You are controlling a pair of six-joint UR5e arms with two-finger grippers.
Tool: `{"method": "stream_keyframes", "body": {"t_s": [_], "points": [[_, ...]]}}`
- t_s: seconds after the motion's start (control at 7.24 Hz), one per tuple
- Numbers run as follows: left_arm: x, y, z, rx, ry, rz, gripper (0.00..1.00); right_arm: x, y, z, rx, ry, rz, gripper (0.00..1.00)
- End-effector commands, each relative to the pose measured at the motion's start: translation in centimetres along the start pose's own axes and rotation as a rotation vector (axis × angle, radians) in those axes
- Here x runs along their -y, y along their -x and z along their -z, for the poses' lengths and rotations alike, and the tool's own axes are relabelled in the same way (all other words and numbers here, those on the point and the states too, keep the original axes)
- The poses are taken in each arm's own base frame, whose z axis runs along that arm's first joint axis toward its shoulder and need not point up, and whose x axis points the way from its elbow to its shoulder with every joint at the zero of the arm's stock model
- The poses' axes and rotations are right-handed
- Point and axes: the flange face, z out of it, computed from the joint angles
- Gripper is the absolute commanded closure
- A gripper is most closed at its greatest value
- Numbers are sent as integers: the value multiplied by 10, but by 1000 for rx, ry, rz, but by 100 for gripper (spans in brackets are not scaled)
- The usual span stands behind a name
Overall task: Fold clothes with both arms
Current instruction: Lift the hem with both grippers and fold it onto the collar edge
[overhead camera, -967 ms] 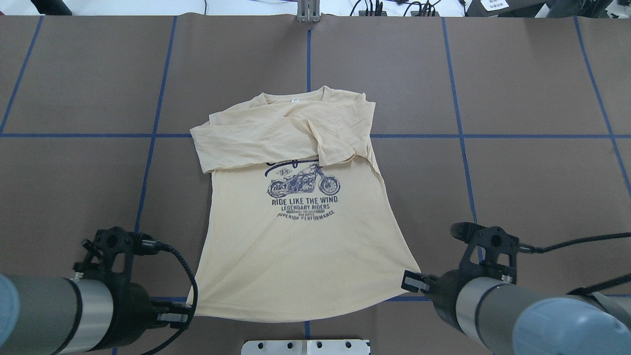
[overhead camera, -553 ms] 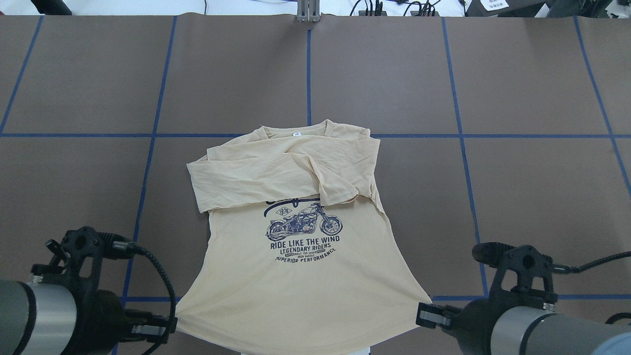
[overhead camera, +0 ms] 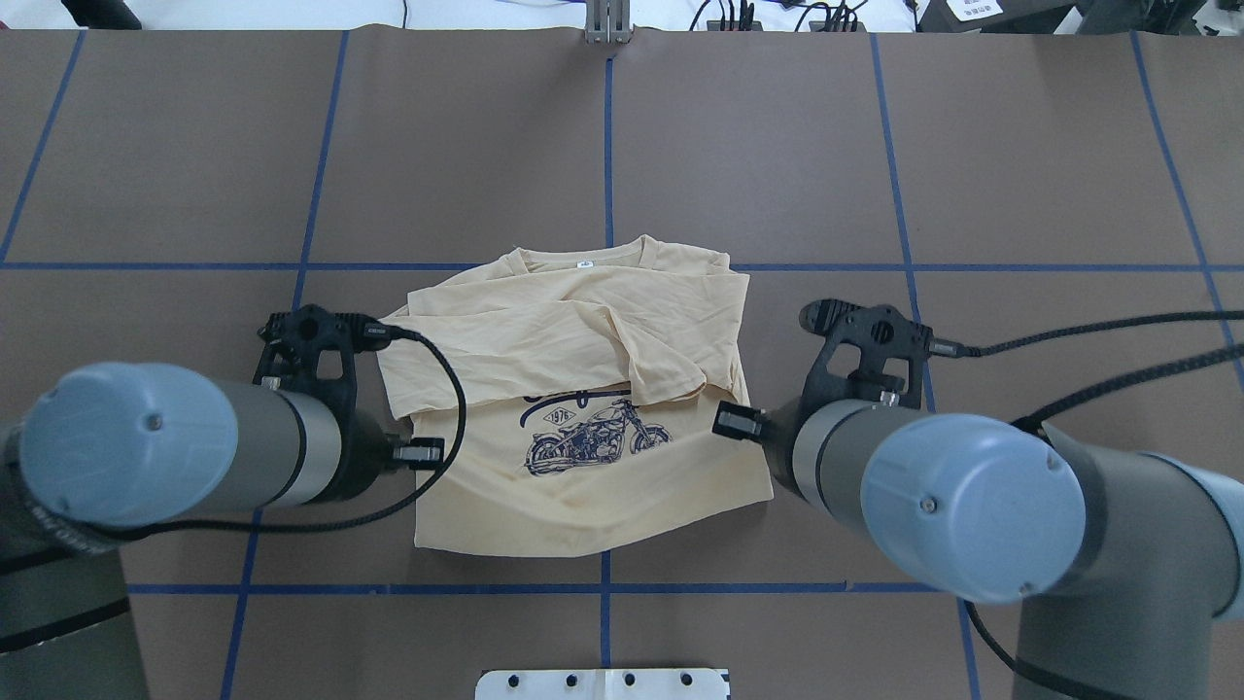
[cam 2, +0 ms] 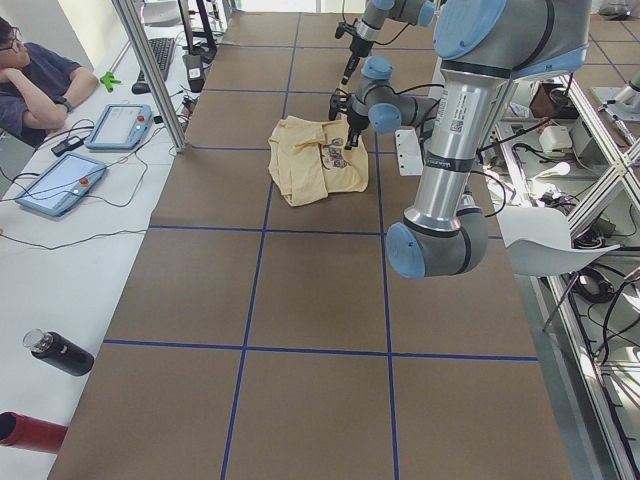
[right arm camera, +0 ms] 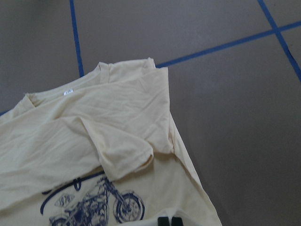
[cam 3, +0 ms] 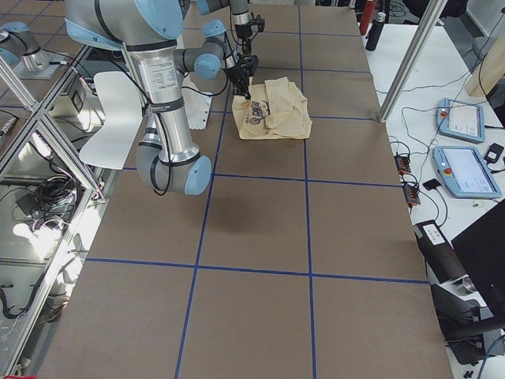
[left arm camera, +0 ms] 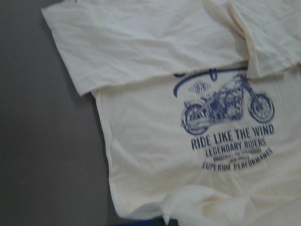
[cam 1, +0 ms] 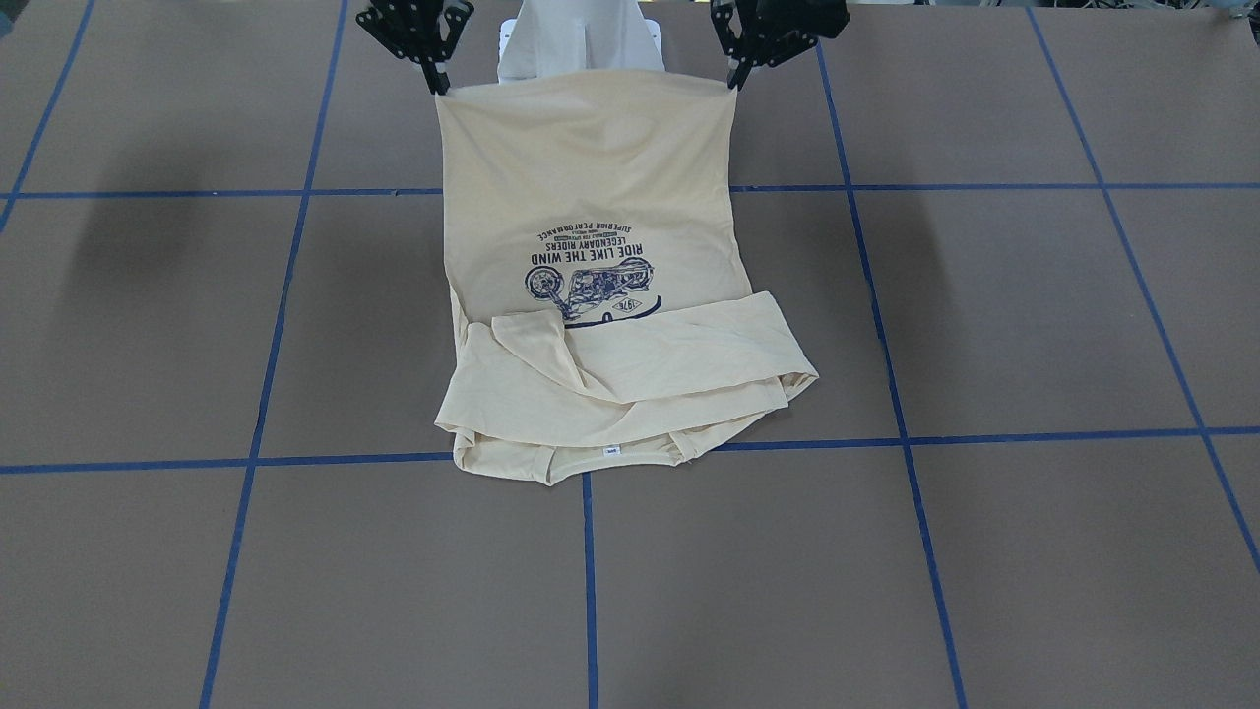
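My left gripper will let go of the hem corner just past the folded sleeve's outer tip (cam 1: 808,409), beside the collar end.
The cream-yellow shirt (cam 1: 591,197) lies print-up in the middle of the table, both sleeves folded across the chest and the collar with its white label (cam 1: 611,452) farthest from the robot. Its hem is lifted off the table and stretched taut between the two grippers. My right gripper (cam 1: 440,87) is shut on one hem corner and my left gripper (cam 1: 733,81) on the other. From overhead the raised hem (overhead camera: 583,530) hangs over the lower body of the shirt (overhead camera: 544,321), and the wrists hide the fingers. Pinched cloth shows at the fingertips in both wrist views (left arm camera: 167,220) (right arm camera: 169,220).
Blue tape lines (overhead camera: 607,146) divide the brown table cover. The white pedestal base (overhead camera: 603,683) sits at the near edge. A person (cam 2: 35,80) sits beyond the far edge, with control tablets (cam 2: 60,185) and a dark bottle (cam 2: 60,352) on the white side table.
Both arms first dragged the shirt toward the robot by its raised hem, then carried the hem forward over the shirt. The lower print lines are now covered from overhead.
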Motion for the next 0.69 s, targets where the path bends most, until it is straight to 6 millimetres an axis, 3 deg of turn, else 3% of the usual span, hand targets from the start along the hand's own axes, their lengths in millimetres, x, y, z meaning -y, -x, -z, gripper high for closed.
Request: {"method": "stream_keyframes", "body": {"t_s": [0.0, 0.14, 0.28, 0.55], "points": [[78, 34, 19, 54, -132, -16, 100, 85, 10, -20, 12, -84, -31, 100], [99, 42, 20, 75, -162, -8, 100, 105, 28, -34, -7, -108, -45, 100], [113, 40, -1, 117, -179, -1, 100, 112, 51, -58, -38, -115, -51, 100], [131, 51, -67, 151, -195, -2, 100, 122, 78, -108, -47, -124, -61, 100]]}}
